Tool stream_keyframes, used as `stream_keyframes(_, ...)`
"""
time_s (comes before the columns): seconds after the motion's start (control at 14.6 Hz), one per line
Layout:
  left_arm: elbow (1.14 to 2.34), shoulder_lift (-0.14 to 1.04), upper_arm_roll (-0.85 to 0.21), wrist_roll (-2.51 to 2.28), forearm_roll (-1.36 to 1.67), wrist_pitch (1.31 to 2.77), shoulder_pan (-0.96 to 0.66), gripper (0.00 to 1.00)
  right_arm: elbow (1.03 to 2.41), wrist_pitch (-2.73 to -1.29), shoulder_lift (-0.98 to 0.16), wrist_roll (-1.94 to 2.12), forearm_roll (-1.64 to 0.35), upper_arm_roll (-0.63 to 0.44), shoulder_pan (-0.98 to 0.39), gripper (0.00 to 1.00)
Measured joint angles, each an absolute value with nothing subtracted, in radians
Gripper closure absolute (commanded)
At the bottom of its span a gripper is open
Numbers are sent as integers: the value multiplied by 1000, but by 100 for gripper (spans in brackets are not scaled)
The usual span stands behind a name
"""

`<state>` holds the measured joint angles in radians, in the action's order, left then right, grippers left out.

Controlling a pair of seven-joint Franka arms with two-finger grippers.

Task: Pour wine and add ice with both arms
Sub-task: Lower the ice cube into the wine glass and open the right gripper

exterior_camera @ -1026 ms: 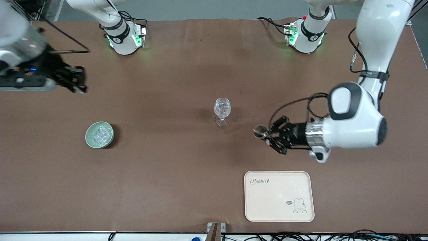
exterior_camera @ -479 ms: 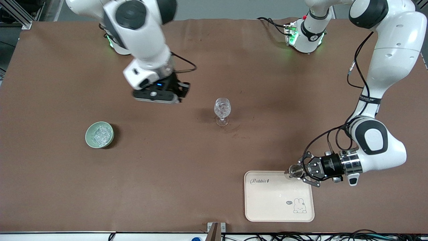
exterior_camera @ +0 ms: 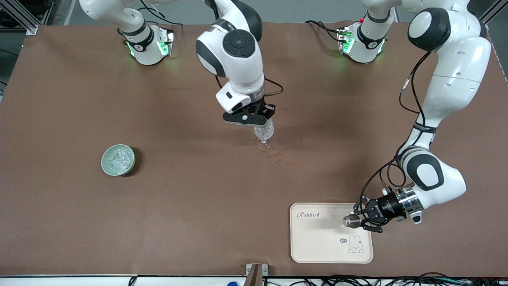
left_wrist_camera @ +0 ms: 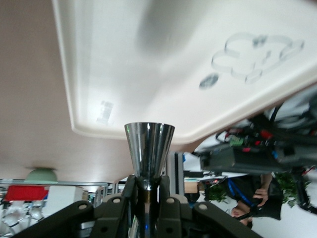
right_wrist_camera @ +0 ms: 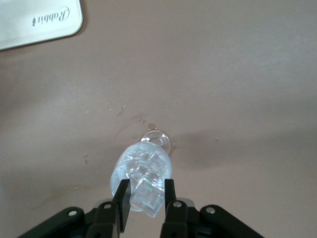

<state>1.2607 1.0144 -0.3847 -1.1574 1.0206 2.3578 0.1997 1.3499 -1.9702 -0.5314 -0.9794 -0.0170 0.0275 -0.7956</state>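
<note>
My left gripper is to set the steel jigger, now held upright low over the tray, down on the cream tray [exterior_camera: 340,225] [left_wrist_camera: 143,70], in the space between the tray's lettering and its rabbit drawing.
The clear stemmed glass [exterior_camera: 263,137] stands mid-table with ice chunks in it. My right gripper [exterior_camera: 260,123] hangs right over its rim. In the right wrist view this gripper [right_wrist_camera: 145,191] is shut on a clear ice cube [right_wrist_camera: 149,199] above the glass [right_wrist_camera: 143,163]. The pale green bowl [exterior_camera: 118,159], with more ice in it, sits toward the right arm's end. My left gripper [exterior_camera: 360,219] is shut on the steel jigger [exterior_camera: 351,221] and holds it upright low over the cream tray [exterior_camera: 317,244]. The left wrist view shows the jigger [left_wrist_camera: 148,148] between the fingers, over the tray [left_wrist_camera: 173,59].
The tray with a rabbit drawing lies near the table's front edge, toward the left arm's end; one corner of it shows in the right wrist view [right_wrist_camera: 39,20]. Both arm bases stand along the table's back edge. Small wet spots lie on the brown mat by the glass's foot.
My right arm has swung in from the right arm's end of the table to over the glass. My left arm has carried the jigger from beside the glass to over the tray.
</note>
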Motion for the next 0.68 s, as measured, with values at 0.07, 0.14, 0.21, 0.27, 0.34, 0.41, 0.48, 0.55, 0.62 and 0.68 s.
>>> stream_keyframes(0.07, 1253, 1035, -385, -1155, 1021, 2376, 199, 99, 1342, -1974, -549, -986, -17, 27, -806, 94)
stream_keyframes(0.14, 1243, 1054, -385, -1155, 1023, 2388, 198, 99, 1338, -1976, -561, -992, -17, 27, -814, 92)
stream_keyframes(0.21, 1232, 1071, -385, -1155, 1032, 2395, 197, 98, 1337, -1978, -569, -994, -17, 27, -822, 90)
stream_keyframes(0.27, 1221, 1086, -385, -1153, 1048, 2396, 197, 97, 1334, -1978, -574, -996, -17, 27, -829, 85)
stream_keyframes(0.34, 1210, 1098, -385, -1150, 1067, 2397, 196, 95, 1332, -1978, -579, -996, -17, 27, -836, 70)
stream_keyframes(0.41, 1203, 1107, -385, -1144, 1095, 2397, 195, 93, 1331, -1978, -582, -997, -17, 26, -840, 48)
stream_keyframes(0.48, 1200, 1112, -385, -1132, 1130, 2397, 194, 89, 1331, -1978, -584, -997, -16, 26, -841, 36)
stream_keyframes(0.55, 1199, 1115, -385, -1118, 1161, 2397, 192, 86, 1331, -1978, -585, -997, -16, 23, -841, 27)
stream_keyframes(0.62, 1199, 1118, -385, -1106, 1181, 2397, 190, 81, 1329, -1978, -585, -997, -16, 19, -841, 12)
stream_keyframes(0.68, 1198, 1122, -385, -1094, 1191, 2397, 189, 76, 1328, -1978, -585, -997, -16, 14, -841, 1)
